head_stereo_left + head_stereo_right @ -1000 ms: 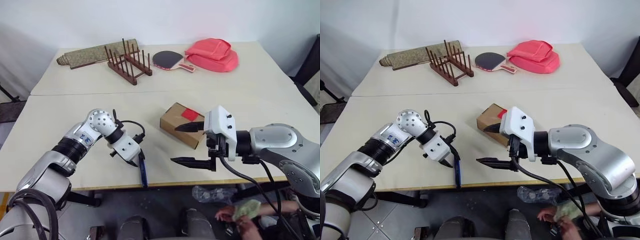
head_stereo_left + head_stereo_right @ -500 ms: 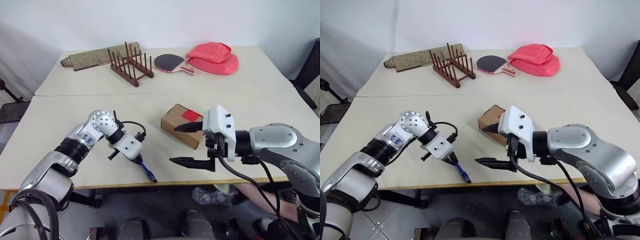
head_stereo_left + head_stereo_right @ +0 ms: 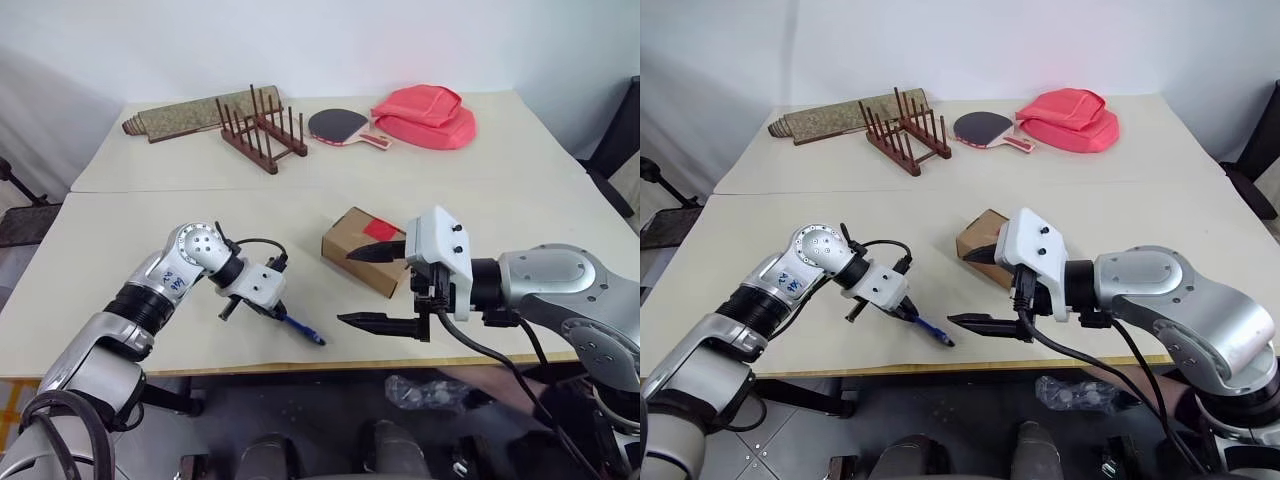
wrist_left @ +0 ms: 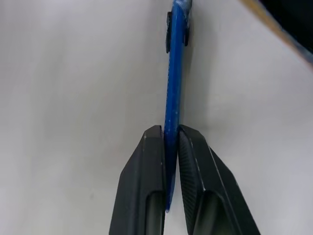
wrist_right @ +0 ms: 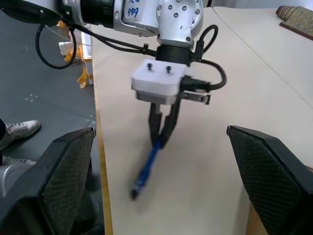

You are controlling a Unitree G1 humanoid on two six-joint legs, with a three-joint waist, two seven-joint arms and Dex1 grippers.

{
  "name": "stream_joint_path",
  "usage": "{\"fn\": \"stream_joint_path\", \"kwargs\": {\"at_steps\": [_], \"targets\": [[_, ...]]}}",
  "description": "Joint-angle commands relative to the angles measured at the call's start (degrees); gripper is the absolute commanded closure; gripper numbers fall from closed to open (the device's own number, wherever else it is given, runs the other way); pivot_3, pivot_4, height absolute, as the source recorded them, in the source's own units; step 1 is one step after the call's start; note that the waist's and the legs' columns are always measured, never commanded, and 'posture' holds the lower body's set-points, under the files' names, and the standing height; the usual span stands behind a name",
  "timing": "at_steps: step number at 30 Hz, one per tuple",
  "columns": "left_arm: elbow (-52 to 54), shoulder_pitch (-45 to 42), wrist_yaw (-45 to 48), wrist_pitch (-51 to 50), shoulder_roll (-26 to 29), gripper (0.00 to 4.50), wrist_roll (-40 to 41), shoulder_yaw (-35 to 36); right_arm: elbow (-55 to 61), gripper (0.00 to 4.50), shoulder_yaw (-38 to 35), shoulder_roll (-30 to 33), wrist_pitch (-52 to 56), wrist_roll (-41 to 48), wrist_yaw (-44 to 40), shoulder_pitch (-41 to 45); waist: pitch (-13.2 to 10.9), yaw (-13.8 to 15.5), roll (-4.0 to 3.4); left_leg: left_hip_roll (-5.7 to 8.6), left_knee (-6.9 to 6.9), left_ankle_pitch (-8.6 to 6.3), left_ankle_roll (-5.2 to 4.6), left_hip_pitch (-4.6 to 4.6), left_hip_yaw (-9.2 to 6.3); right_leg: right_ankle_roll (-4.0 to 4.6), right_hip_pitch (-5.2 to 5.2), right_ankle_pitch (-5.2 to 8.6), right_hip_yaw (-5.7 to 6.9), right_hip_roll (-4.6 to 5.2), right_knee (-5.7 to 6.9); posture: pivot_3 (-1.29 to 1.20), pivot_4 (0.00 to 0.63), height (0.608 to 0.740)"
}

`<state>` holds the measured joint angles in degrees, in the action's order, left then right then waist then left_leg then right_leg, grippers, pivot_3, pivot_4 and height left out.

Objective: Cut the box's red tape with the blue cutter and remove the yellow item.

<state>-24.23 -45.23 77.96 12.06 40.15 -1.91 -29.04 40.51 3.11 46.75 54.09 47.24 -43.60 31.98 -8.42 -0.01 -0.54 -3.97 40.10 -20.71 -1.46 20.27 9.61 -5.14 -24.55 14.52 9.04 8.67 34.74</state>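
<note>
The blue cutter stands on its narrow edge in my left gripper; I should lay it flat, then pinch its blade end [image 4: 169, 193], slider up.
The blue cutter [image 3: 303, 329] sticks out of my left gripper [image 3: 276, 312], which is shut on its back end; its dark tip points right, low over the table near the front edge. The left wrist view shows both black fingers [image 4: 146, 161] pinching the blue cutter [image 4: 175, 73]. The brown box [image 3: 352, 243] with the red tape [image 3: 380, 230] on top lies right of centre. My right gripper [image 3: 376, 288] hangs open just in front of the box, one finger over its near edge, holding nothing. The yellow item is hidden.
At the back of the table stand a wooden rack [image 3: 262, 130], a table-tennis paddle [image 3: 340, 123], a red fabric bag [image 3: 425, 112] and a rolled mat [image 3: 180, 113]. The table's front edge [image 3: 300, 364] runs just below the cutter.
My left gripper has shut on the cutter and rolled. The cutter has swung from pointing at the front edge to pointing right. The right arm has kept still.
</note>
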Motion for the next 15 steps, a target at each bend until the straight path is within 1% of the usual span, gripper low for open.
{"fn": "stream_joint_path", "kwargs": {"at_steps": [1, 5, 9, 12, 15], "targets": [[8.37, 7.22, -5.91, -13.24, 2.88, 3.99, -7.26, 0.6, 1.11, 0.0, -1.85, 0.72, -0.54, 0.86, -0.39, -0.15, -0.03, -0.13, 0.04, -0.01, -0.03, 0.0, 0.01, 0.01, 0.0, 0.0, -0.02, 0.0, 0.0, -0.01, -0.01, 0.0, 0.15, 0.74], [18.77, 12.94, -9.9, -23.58, 4.2, 3.99, -8.48, 3.46, 0.62, 0.0, -1.24, 0.6, -1.37, 0.28, -1.08, -0.22, -0.06, -0.08, 0.07, -0.04, -0.06, 0.0, 0.07, 0.03, 0.01, 0.01, -0.06, 0.01, 0.02, -0.04, 0.0, 0.0, 0.15, 0.74], [30.47, 18.36, -15.26, -39.2, 5.08, 3.99, -10.45, 6.85, 0.48, 0.0, -1.18, 0.83, -2.03, -0.05, -2.19, -0.5, -0.13, -0.1, 0.13, -0.09, -0.11, -0.01, 0.09, 0.03, 0.02, 0.03, -0.1, 0.02, 0.0, -0.07, -0.04, 0.0, 0.15, 0.74], [37.82, 21.48, -16.91, -49.04, 6.0, 3.99, -10.84, 7.18, 0.06, 0.0, -1.08, 0.98, -2.48, -0.31, -3.16, -0.41, -0.22, -0.1, 0.23, -0.14, -0.14, -0.03, 0.12, 0.05, 0.02, 0.06, -0.15, 0.03, 0.0, -0.11, -0.05, 0.0, 0.15, 0.74], [44.4, 24.3, -18.7, -58.23, 5.72, 3.99, -10.52, 5.86, -0.99, 0.0, -0.41, 0.8, -3.4, -1.09, -4.21, 0.12, -0.25, -0.29, 0.25, -0.19, -0.2, -0.07, 0.22, 0.05, 0.08, 0.13, -0.21, 0.07, -0.01, -0.15, -0.06, 0.0, 0.15, 0.74]]}}
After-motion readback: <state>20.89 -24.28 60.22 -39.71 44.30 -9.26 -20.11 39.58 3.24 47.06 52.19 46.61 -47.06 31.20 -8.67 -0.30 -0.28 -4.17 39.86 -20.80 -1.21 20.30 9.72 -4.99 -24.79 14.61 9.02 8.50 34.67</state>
